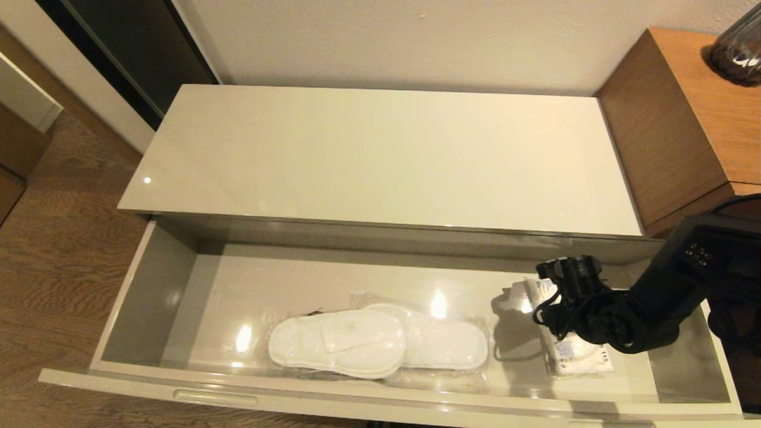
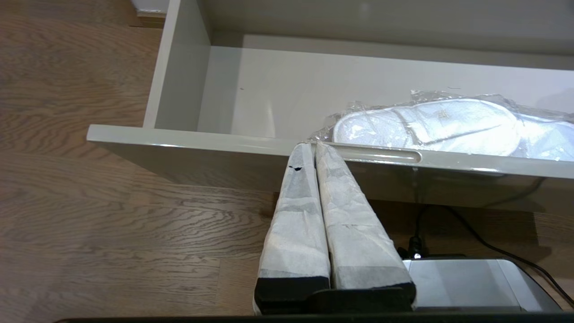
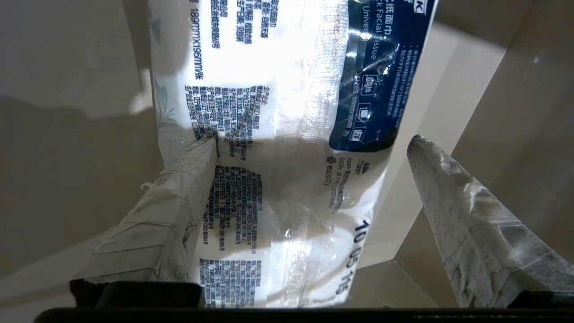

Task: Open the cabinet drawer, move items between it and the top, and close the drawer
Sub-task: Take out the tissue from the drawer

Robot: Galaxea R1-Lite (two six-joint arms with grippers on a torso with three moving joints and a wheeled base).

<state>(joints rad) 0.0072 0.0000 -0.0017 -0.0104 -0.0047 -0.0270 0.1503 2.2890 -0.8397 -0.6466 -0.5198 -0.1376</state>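
One finger is over the tissue pack, the other past its blue-printed edge, so next my right gripper shifts across and pinches the pack's small print (image 3: 236,188).
The cabinet drawer (image 1: 368,399) stands pulled wide open below the glossy cream top (image 1: 380,154), which is bare. White slippers (image 1: 380,343) in clear wrap lie on the drawer floor near its middle. A white tissue pack (image 1: 579,356) with blue print lies flat at the drawer's right end. My right gripper (image 3: 312,140) hangs open just above the tissue pack (image 3: 278,89). One finger (image 3: 179,193) rests over the pack and the other (image 3: 453,202) stands off its edge, gripping nothing. My left gripper (image 2: 309,144) is shut and empty, by the drawer's front edge (image 2: 202,142) with the slippers (image 2: 430,123) beyond.
A taller brown wooden unit (image 1: 684,119) bearing a dark vase (image 1: 737,47) adjoins the cabinet on the right. Wood floor (image 1: 59,267) lies to the left. My silver base (image 2: 466,282) and cables sit under the drawer front.
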